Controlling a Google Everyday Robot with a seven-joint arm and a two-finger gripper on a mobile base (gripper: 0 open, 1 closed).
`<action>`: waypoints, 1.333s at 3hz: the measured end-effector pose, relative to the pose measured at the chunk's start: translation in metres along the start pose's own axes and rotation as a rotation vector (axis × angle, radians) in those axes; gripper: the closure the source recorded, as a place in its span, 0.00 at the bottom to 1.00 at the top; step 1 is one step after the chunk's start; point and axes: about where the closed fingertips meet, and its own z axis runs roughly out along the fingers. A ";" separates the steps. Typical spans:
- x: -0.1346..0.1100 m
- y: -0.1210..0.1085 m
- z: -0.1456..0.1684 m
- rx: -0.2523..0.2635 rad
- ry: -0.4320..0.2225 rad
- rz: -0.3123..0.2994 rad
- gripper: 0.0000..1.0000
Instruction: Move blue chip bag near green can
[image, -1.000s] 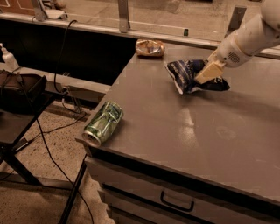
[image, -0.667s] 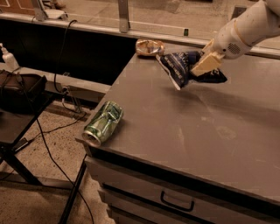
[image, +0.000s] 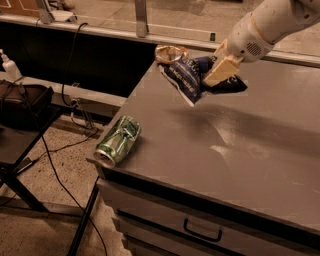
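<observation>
The robot's gripper will set the blue chip bag down on the grey counter (image: 176, 109) just past the green can. The bag still hangs above the counter's far part.
The blue chip bag (image: 187, 77) is dark navy with white lettering and hangs in the air above the far part of the grey counter (image: 225, 145). My gripper (image: 216, 74) is shut on the bag's right side and holds it clear of the surface. The green can (image: 117, 140), crushed and shiny, lies on its side at the counter's front left corner, well below and left of the bag.
A small tan-brown can (image: 169, 52) lies at the counter's far left edge, just behind the held bag. Drawers with a handle (image: 202, 231) are under the counter. A dark side table (image: 20, 115) and cables stand on the floor at left.
My gripper has lifted the blue chip bag off the counter and carried it up and to the left. The green can has not moved.
</observation>
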 end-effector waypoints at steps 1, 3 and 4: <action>-0.006 0.019 0.020 -0.060 0.039 -0.003 1.00; -0.010 0.036 0.039 -0.118 0.052 -0.002 1.00; -0.010 0.037 0.040 -0.121 0.052 -0.002 1.00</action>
